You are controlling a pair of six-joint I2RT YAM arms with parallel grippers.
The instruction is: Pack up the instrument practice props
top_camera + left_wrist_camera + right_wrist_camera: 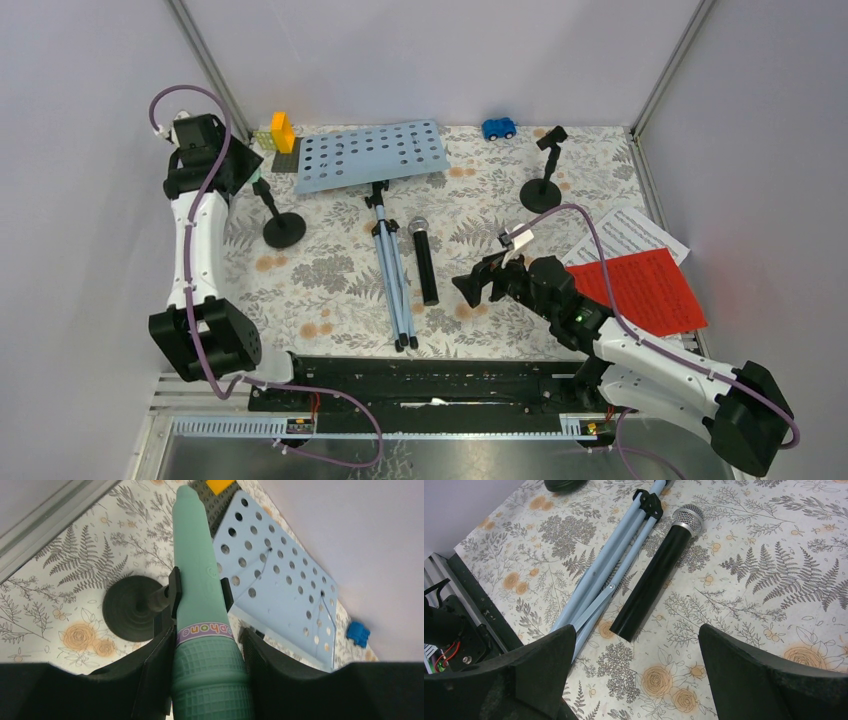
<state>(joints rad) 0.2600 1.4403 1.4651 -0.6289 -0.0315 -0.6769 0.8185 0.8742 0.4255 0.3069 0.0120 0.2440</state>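
I will release the mint-green microphone and its holder from my left gripper between the black microphone and the red music sheet (493, 293).
My left gripper (243, 172) (205, 645) is shut on the head of the mint-green microphone (197, 580), which still sits in the clip of the left black round-based mic holder (284, 229) (127, 607). The pale blue perforated rack (370, 155) (280, 585) lies flat at the back, its folded tripod legs (392, 270) (599, 585) pointing toward me. The black microphone (425, 262) (654, 585) lies beside the legs. My right gripper (472, 285) (636, 630) is open and empty, hovering just right of the black microphone's tail. The second mic holder (542, 190) stands at the back right. White (630, 232) and red (650, 288) music sheets lie at the right.
A small blue toy car (499, 128) (358, 633) sits at the back edge. Yellow and orange bricks on a grey plate (278, 135) (220, 485) stand at the back left beside the rack. Grey walls close in the table on three sides.
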